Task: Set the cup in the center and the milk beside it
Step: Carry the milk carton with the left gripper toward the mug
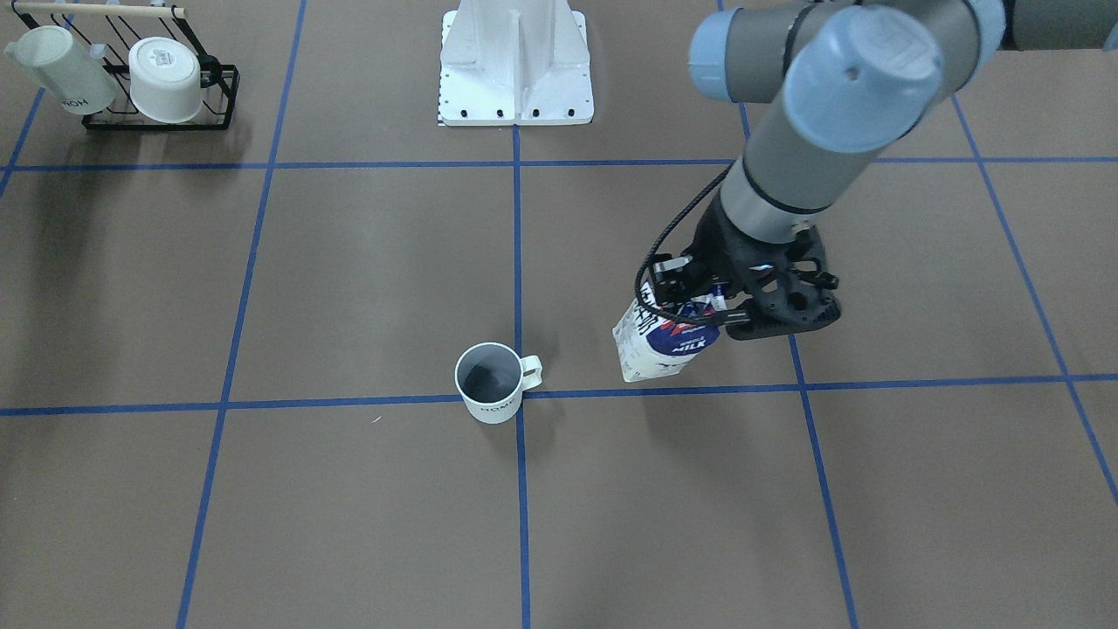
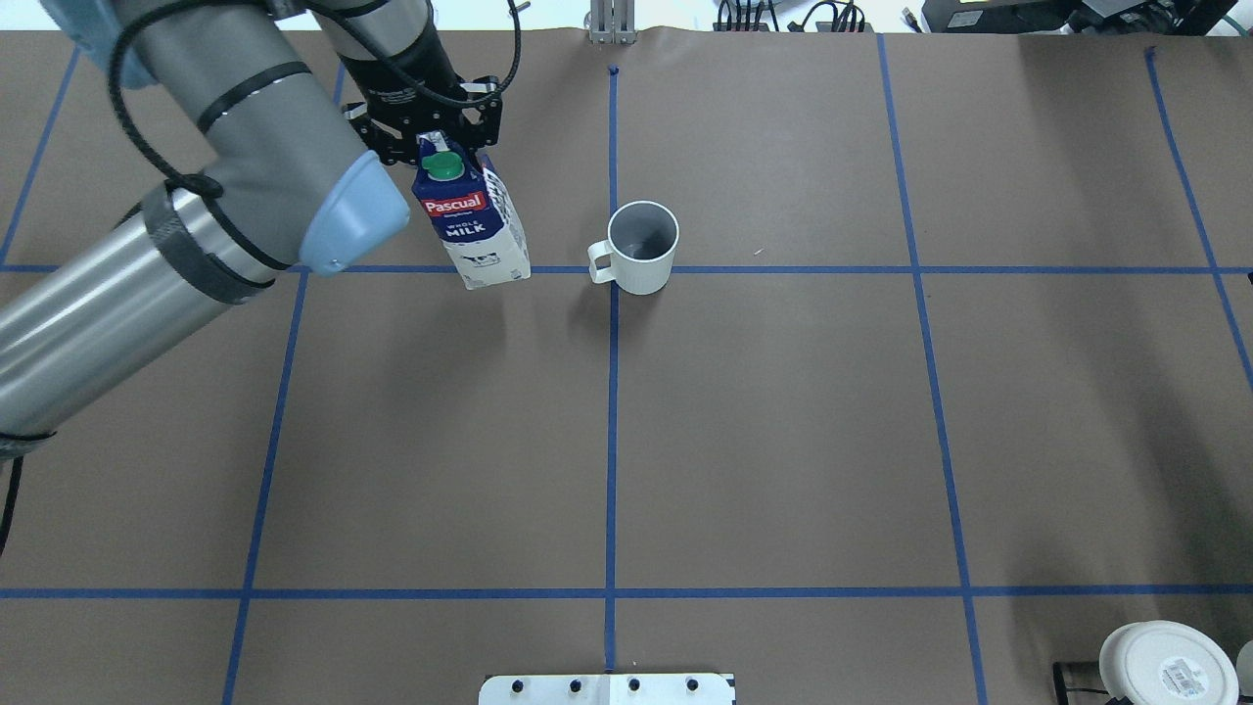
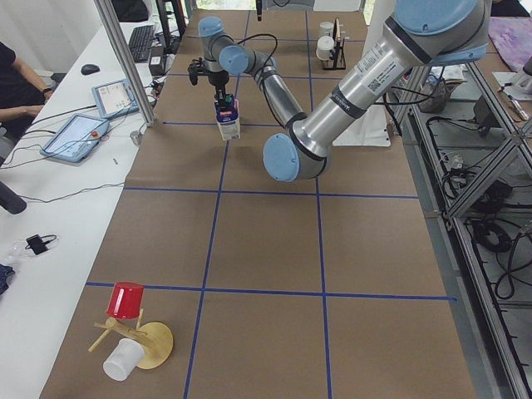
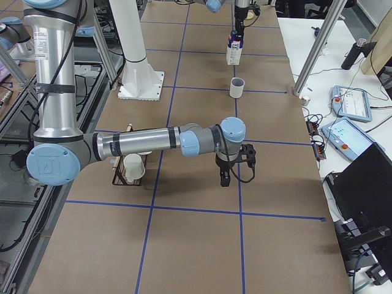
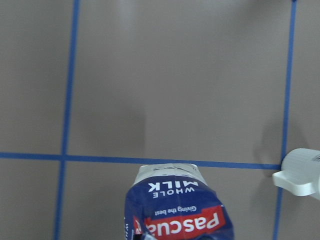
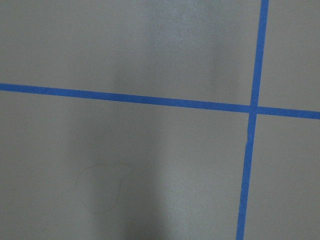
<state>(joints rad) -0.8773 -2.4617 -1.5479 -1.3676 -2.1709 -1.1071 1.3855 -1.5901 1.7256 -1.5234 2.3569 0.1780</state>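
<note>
The milk will go down on the blue tape line [image 1: 572,387] [image 5: 242,172] beside the cup's handle, where I will set it with my left gripper.
The cup [image 2: 641,247], a white mug with a dark inside, stands upright at the center [image 2: 613,269], just right of the tape crossing, with its handle pointing left. It also shows in the front view [image 1: 489,383]. My left gripper [image 2: 440,147] is shut on the gabled top of the milk [image 2: 472,227], a blue and white Pascual carton with a green cap. The milk [image 1: 662,342] hangs tilted, left of the cup and apart from it, its base held clear above the table. My right gripper [image 4: 223,177] points down over bare table; I cannot tell whether it is open or shut.
A black wire rack [image 1: 218,96] with two white cups [image 4: 128,166] sits by a long edge of the table, and it also shows beside the right arm. The robot's white base [image 1: 515,65] stands mid-edge. A wooden stand with a red cup [image 3: 126,299] sits at the left end.
</note>
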